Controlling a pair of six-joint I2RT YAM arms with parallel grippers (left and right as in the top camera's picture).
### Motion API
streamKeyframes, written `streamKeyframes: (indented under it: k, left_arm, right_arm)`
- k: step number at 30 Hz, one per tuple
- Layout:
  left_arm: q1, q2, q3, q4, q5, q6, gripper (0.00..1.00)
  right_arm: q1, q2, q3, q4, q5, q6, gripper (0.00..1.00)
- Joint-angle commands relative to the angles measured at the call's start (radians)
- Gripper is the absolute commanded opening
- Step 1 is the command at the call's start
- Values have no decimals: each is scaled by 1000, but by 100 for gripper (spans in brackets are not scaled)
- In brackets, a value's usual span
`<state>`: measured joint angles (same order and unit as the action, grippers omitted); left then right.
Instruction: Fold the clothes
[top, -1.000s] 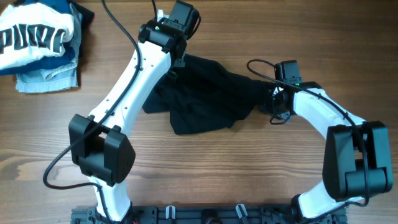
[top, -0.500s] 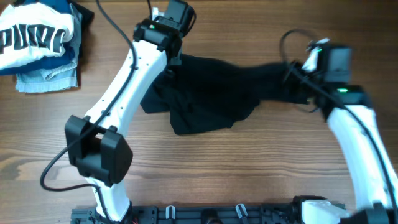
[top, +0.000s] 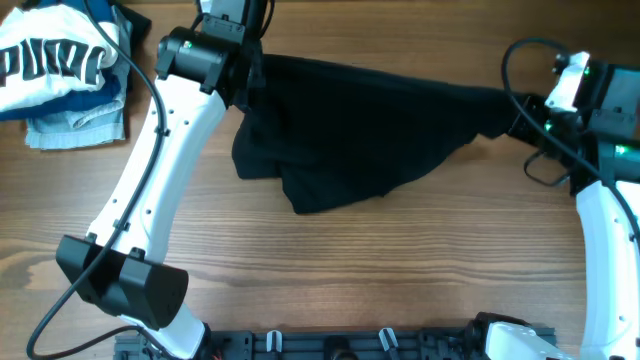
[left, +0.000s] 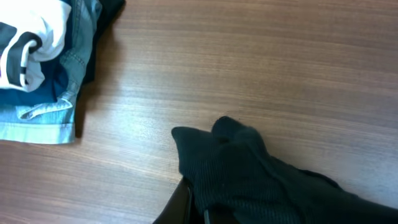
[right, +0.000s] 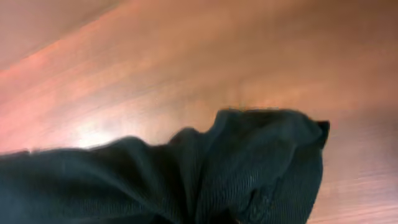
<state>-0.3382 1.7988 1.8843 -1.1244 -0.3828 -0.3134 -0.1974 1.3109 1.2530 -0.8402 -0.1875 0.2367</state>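
Observation:
Next, I let go of the black garment's pulled corner with my right gripper on the wooden table (top: 464, 138) under the garment's narrowing end.
A plain black garment hangs stretched across the wooden table between my two grippers. My left gripper (top: 252, 75) is shut on the garment's upper left corner, next to the far edge. My right gripper (top: 522, 112) is shut on its right corner, which is pulled into a narrow point. The lower part sags in folds toward the table's middle. In the left wrist view, bunched black fabric (left: 249, 177) covers my left gripper (left: 199, 211), with one dark finger (left: 179, 204) showing. In the right wrist view, black fabric (right: 249, 168) hides the fingers entirely.
A pile of clothes lies at the far left corner: a white garment with dark letters (top: 55, 55) on top of a light blue one (top: 78, 128). The same pile (left: 37, 68) shows in the left wrist view. A black rail (top: 330, 345) runs along the front edge.
The two grippers have moved apart, the left one toward the far left and the right one to the right. The black garment went from a slack span between the grippers to a tighter, longer one.

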Motion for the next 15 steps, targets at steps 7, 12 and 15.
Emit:
streamKeyframes:
  k: [7, 12, 15]
  left_arm:
    - [8, -10, -3, -104, 48, -17, 4]
    - [9, 73, -3, -119, 61, -17, 4]
    - [8, 139, -3, -116, 61, -17, 4]
  right_arm:
    - [-26, 38, -21, -296, -5, 21, 4]
    - [-24, 186, -35, -244, -16, -2, 4]
    - [-24, 309, -35, -136, -55, -11, 4]
